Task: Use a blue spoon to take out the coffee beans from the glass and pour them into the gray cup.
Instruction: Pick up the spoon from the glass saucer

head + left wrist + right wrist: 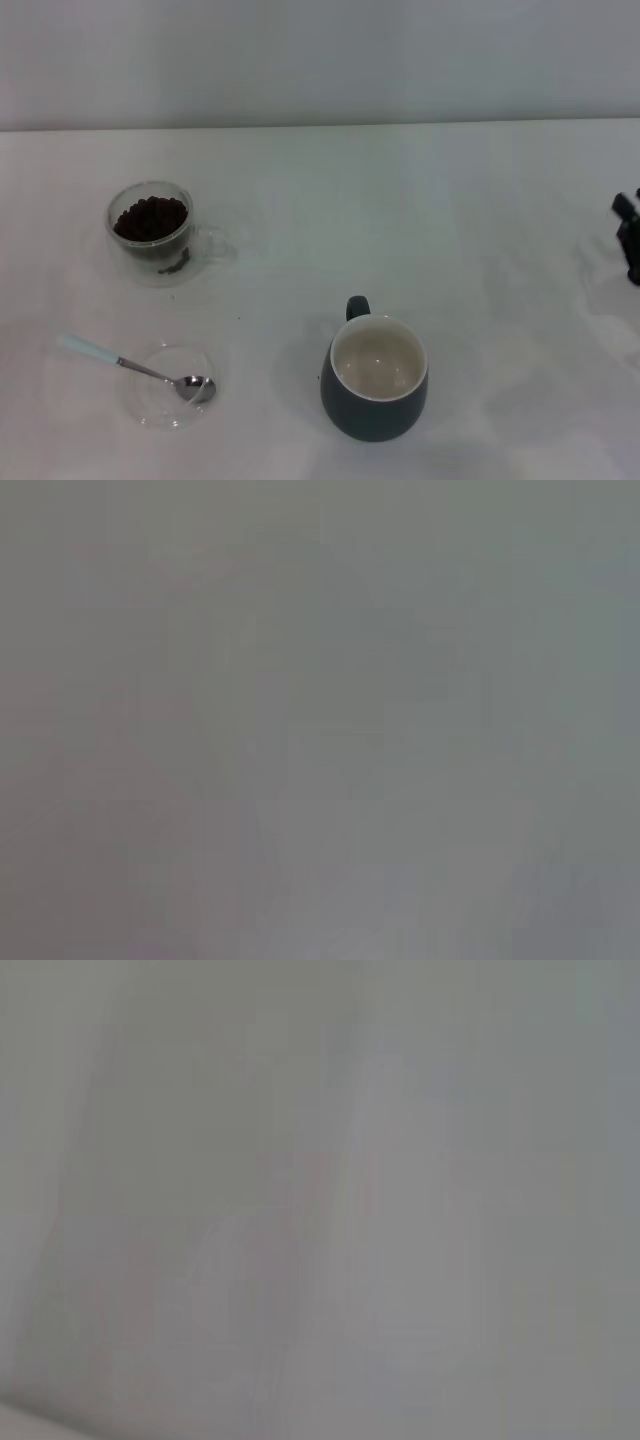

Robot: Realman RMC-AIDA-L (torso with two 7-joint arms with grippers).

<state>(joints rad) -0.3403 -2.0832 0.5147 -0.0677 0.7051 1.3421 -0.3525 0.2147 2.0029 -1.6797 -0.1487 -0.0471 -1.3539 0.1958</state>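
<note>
My left gripper should grab the outer end of the handle (74, 344) of the blue spoon, where the handle sticks out past the clear dish.
In the head view the glass (152, 232) stands at the left of the white table, its clear handle to the right, filled with dark coffee beans (150, 217). The blue spoon (130, 365) lies at the front left, its metal bowl resting in a shallow clear dish (172, 387) and its pale blue handle sticking out to the left. The gray cup (375, 377) stands upright at front centre, handle to the back, cream inside empty. My right gripper (629, 235) is a dark shape at the far right edge, away from everything. My left gripper is out of view. Both wrist views show only blank grey.
The white table (420, 200) runs back to a pale wall. A few small dark specks lie on the table in front of the glass.
</note>
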